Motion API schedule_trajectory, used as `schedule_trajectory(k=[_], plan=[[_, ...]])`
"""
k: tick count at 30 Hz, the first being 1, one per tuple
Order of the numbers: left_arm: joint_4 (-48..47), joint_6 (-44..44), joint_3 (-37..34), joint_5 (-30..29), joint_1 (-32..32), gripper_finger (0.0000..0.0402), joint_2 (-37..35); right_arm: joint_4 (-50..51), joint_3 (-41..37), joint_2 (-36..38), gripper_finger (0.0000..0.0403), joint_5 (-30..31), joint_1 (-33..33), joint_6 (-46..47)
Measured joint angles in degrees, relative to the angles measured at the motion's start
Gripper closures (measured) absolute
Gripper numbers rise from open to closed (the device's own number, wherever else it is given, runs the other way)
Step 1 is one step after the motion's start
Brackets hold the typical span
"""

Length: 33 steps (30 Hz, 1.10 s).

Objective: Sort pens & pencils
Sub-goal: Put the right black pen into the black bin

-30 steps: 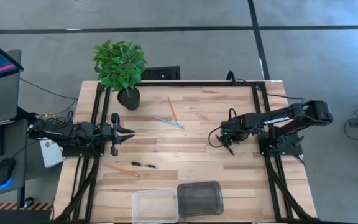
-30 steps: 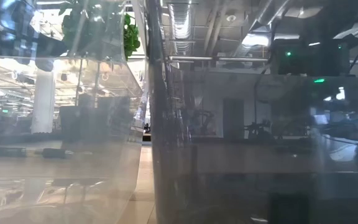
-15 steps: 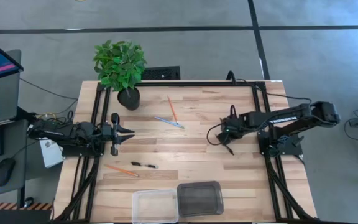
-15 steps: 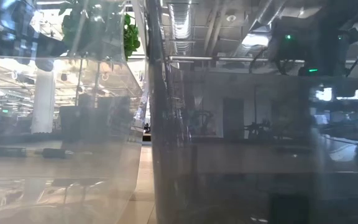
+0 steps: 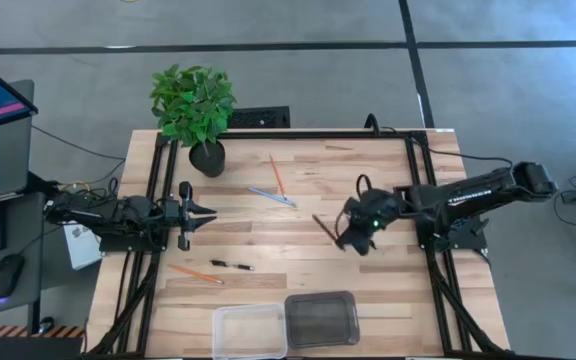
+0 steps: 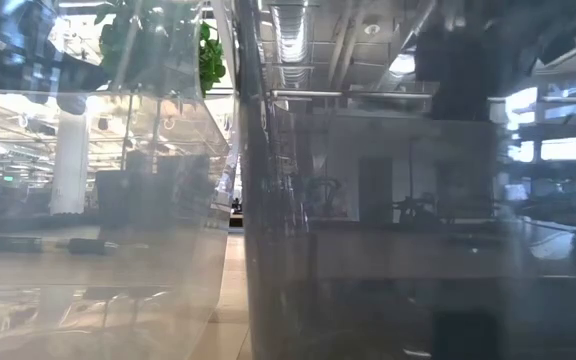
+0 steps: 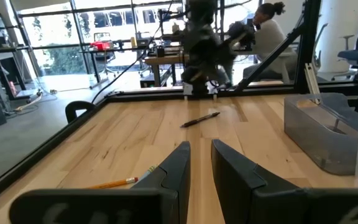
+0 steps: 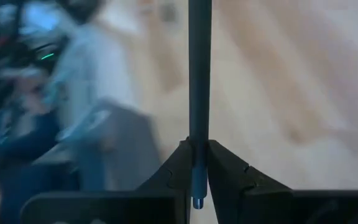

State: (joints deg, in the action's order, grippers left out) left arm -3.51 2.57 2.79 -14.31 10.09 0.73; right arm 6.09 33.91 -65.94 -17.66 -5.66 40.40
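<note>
The robot's right gripper will set the dark pen down near the middle of the dark grey container (image 5: 325, 315).
My right gripper (image 5: 347, 238) hangs over the table's middle right and is shut on a dark pen (image 5: 322, 226). The left gripper (image 5: 208, 212) waits at the left side with a small gap between its fingers (image 7: 201, 149). The second black pen (image 5: 231, 265) lies flat toward the near left, next to an orange pencil (image 5: 196, 273). Another orange pencil (image 5: 277, 175) and the blue-grey pencil (image 5: 271, 196) lie flat farther back, right of the plant pot. My right gripper pinches the pen between its two fingers (image 8: 219, 168). It holds the pen close to one end, which shows just behind the fingertips (image 8: 197, 200). The pen's long part (image 8: 199, 68) runs crosswise to the fingers, pointing toward the table's far left.
A clear container (image 5: 250, 331) and a dark grey one (image 5: 321, 318) stand side by side at the near edge. A potted plant (image 5: 196, 112) stands at the far left corner. Black frame rails (image 5: 420, 190) run along both sides. A person sits beyond the table (image 7: 272, 37).
My right gripper has moved toward the table's left and turned. The pen it holds now shows sticking out toward the far left. The left arm has kept still.
</note>
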Motion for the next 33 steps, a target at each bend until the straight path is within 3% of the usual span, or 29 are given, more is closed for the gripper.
schedule_trajectory(k=[11,19,26,33], plan=[[0.02,2.53,0.0,-0.32,0.02,0.0345,0.0,-11.4,0.13,-1.88,0.0341,4.74,-15.44,-4.33],[0.48,2.86,0.0,-7.78,0.0,0.0345,0.13,-15.92,0.09,-6.5,0.0341,5.93,-19.62,-10.13],[0.52,2.63,0.0,-8.61,0.02,0.0345,0.13,-19.84,0.6,-13.88,0.0341,4.98,-21.74,-11.21],[0.55,2.34,0.0,-8.94,0.01,0.0345,0.15,-19.91,7.2,-21.57,0.0341,1.43,-26.05,-10.47]])
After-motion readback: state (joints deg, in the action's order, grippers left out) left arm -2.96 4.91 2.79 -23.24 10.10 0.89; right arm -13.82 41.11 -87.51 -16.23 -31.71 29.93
